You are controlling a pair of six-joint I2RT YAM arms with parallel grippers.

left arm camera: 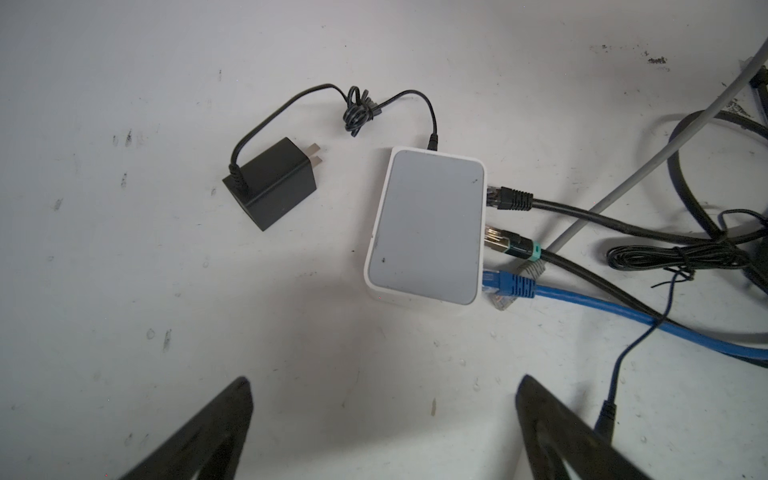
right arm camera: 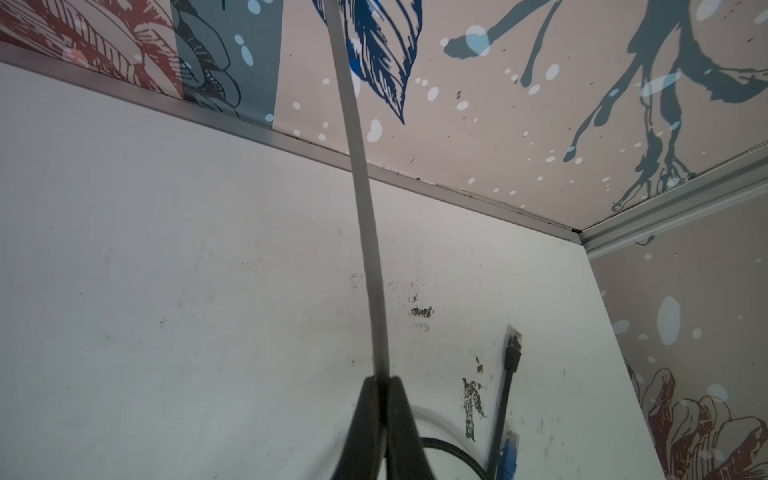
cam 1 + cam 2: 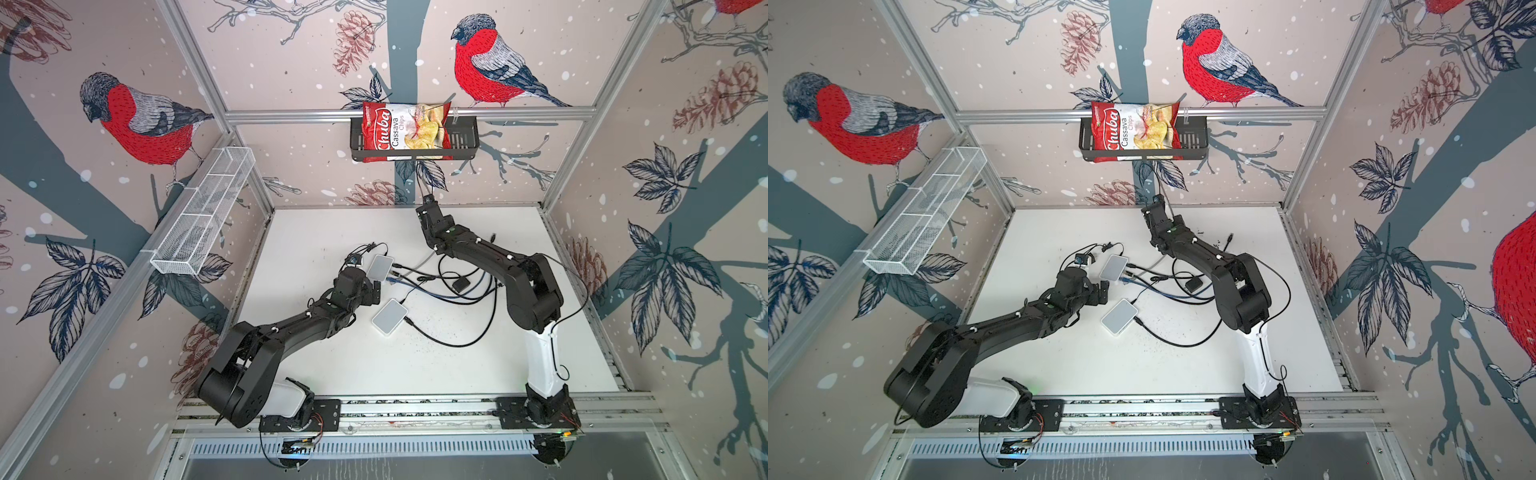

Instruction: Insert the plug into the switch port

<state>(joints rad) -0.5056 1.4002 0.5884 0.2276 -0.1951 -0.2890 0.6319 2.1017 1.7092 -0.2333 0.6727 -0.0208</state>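
The grey cable will slip out of my right gripper as it rises near the back wall (image 3: 429, 219) (image 2: 352, 292), so I should then open it and go down to grip the cable again.
A white switch (image 1: 428, 224) lies flat on the table, in both top views (image 3: 380, 267) (image 3: 1113, 267). Black and blue plugs sit in its side ports. A grey plug (image 1: 502, 300) lies at its corner under the blue plug (image 1: 515, 286); whether it is seated I cannot tell. My left gripper (image 1: 382, 380) (image 3: 376, 291) hangs open and empty just short of the switch. My right gripper (image 2: 382, 380) (image 3: 427, 198) is raised near the back wall, shut on a flat grey cable (image 2: 365, 216) that runs up out of the wrist view. That cable's own plug is the grey one at the switch's corner.
A second white switch (image 3: 389, 321) lies nearer the front. A black power adapter (image 1: 270, 183) sits beside the first switch, another (image 3: 461, 284) among tangled cables (image 3: 457, 291). A loose black plug (image 2: 513, 345) lies near the right wall. A black basket with a chips bag (image 3: 405, 126) hangs on the back wall.
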